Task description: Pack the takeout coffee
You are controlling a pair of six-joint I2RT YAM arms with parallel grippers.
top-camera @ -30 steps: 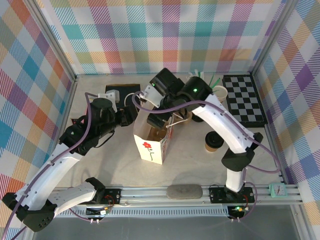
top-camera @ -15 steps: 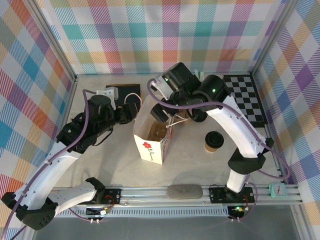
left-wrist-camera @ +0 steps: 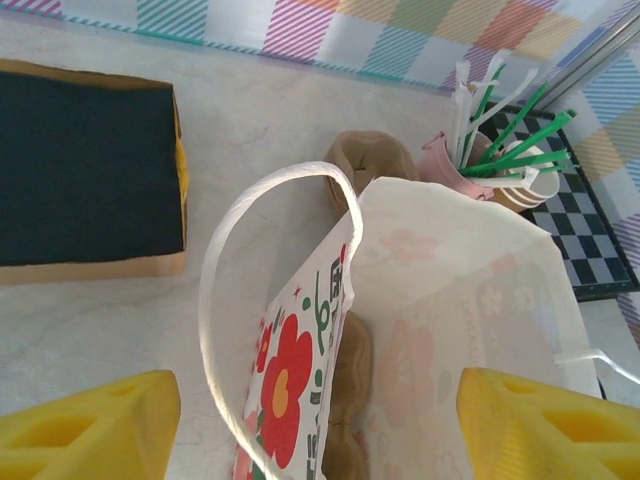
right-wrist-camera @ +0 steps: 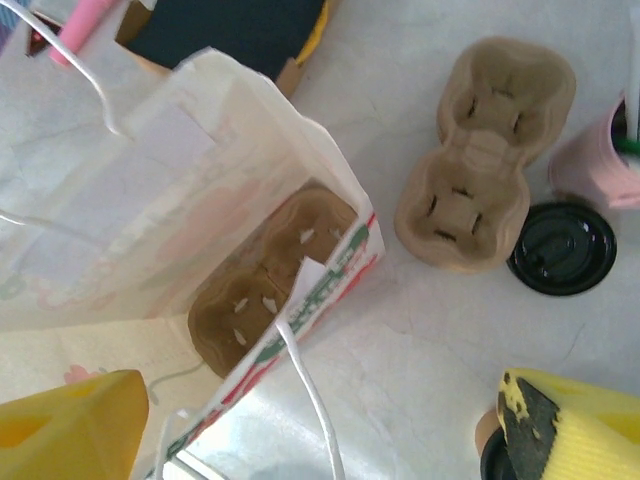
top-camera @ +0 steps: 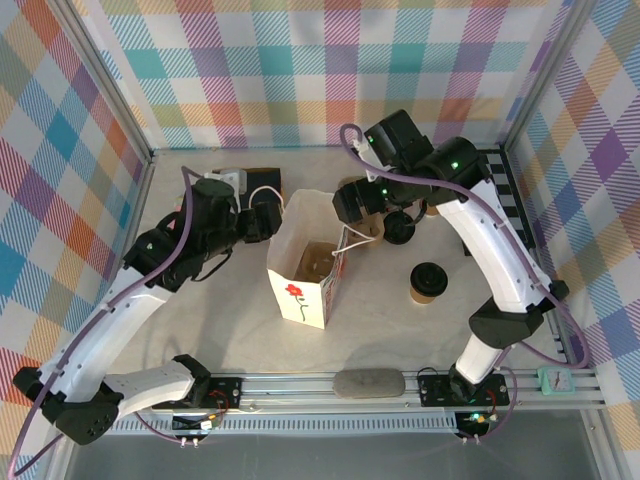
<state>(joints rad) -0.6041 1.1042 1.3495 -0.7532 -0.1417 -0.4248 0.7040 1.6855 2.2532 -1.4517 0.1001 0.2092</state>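
Next, I straighten the bag first, as it stands crooked around the cup carrier, by taking the bag's handle (left-wrist-camera: 206, 270) with my left gripper and the bag's opposite rim with my right gripper.
The takeout coffee (top-camera: 428, 282), a brown paper cup with a black lid, stands on the table right of the white flower-printed bag (top-camera: 300, 278). A sliver of the takeout coffee (right-wrist-camera: 488, 452) peeks out beside my right finger. A brown cup carrier (right-wrist-camera: 265, 280) lies in the bottom of the bag (right-wrist-camera: 180, 200). My left gripper (left-wrist-camera: 320, 440) is open, its yellow fingers (left-wrist-camera: 85, 425) astride the bag's left wall (left-wrist-camera: 300, 370) without touching it. My right gripper (right-wrist-camera: 320, 430) is open and holds nothing, hovering above the bag's right rim; from above the right gripper (top-camera: 365, 200) is at the bag's right rear edge.
A second cup carrier (right-wrist-camera: 485, 150) and a loose black lid (right-wrist-camera: 562, 248) lie right of the bag, next to a pink cup of straws (left-wrist-camera: 470, 165). A black-topped box (left-wrist-camera: 85, 180) sits at the back left, a checkerboard (top-camera: 508, 195) at the back right.
My right gripper has risen out of the bag's mouth and drawn back to the right. My left gripper's fingers have spread wider at the bag's left wall.
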